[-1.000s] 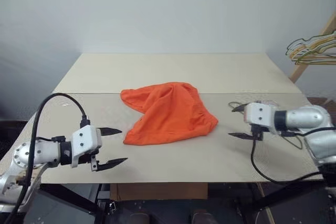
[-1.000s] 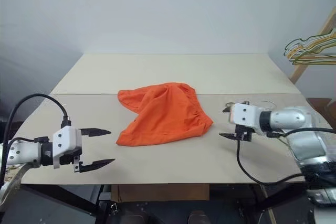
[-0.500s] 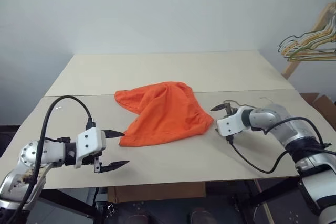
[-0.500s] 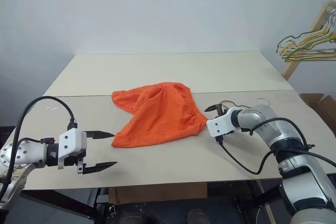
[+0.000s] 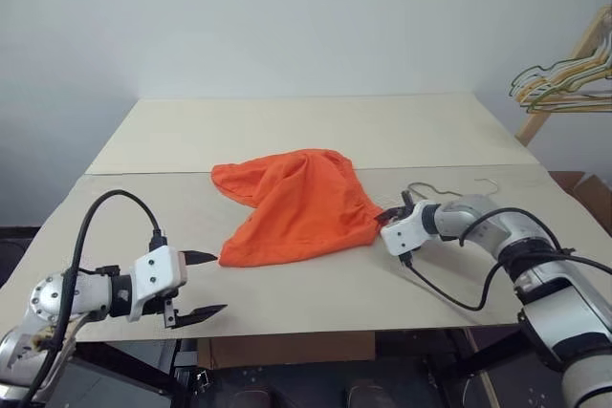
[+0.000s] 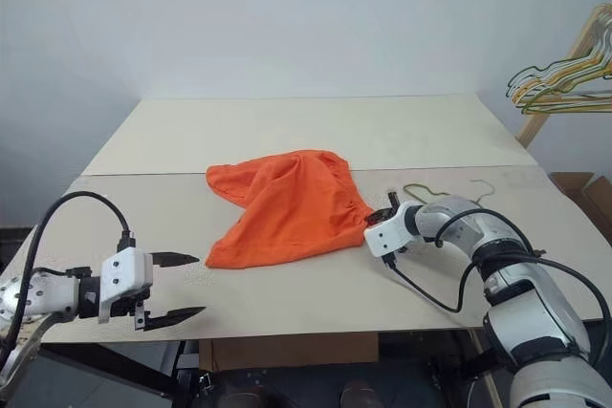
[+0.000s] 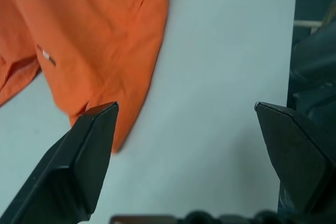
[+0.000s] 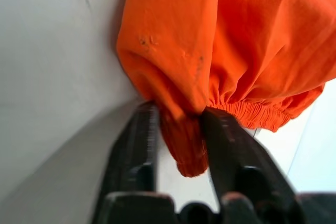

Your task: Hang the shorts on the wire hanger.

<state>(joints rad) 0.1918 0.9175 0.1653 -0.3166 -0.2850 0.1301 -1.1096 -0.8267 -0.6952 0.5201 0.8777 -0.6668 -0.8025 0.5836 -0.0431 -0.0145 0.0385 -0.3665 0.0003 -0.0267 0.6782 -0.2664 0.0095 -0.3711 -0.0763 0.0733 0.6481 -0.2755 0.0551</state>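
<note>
The robot's left gripper will close on the near corner of the leg hem (image 5: 223, 263) (image 7: 115, 150) of the orange shorts, across from the waistband that the right gripper holds.
The bright orange shorts (image 5: 301, 203) lie crumpled in the middle of the table (image 5: 287, 126). My right gripper (image 5: 382, 220) sits at their right edge, shut on a fold of the gathered waistband (image 8: 184, 145), which the right wrist view shows pinched between the two fingers. The thin olive wire hanger (image 5: 435, 188) lies flat on the table just behind my right wrist, partly hidden by the arm. My left gripper (image 5: 218, 284) hovers open near the table's front left, a short way off the lower left corner of the shorts (image 7: 100, 51), with nothing between its fingers.
A bunch of pale yellow-green wire hangers (image 5: 564, 83) hangs on a wooden rack (image 5: 534, 126) beyond the table's far right corner. The table's front edge runs just below my left gripper. A black cable (image 5: 449, 298) loops under my right arm.
My right gripper has swung left to the edge of the shorts, rolled over and closed on the waistband. My left gripper has sunk a little toward the front edge, still open.
</note>
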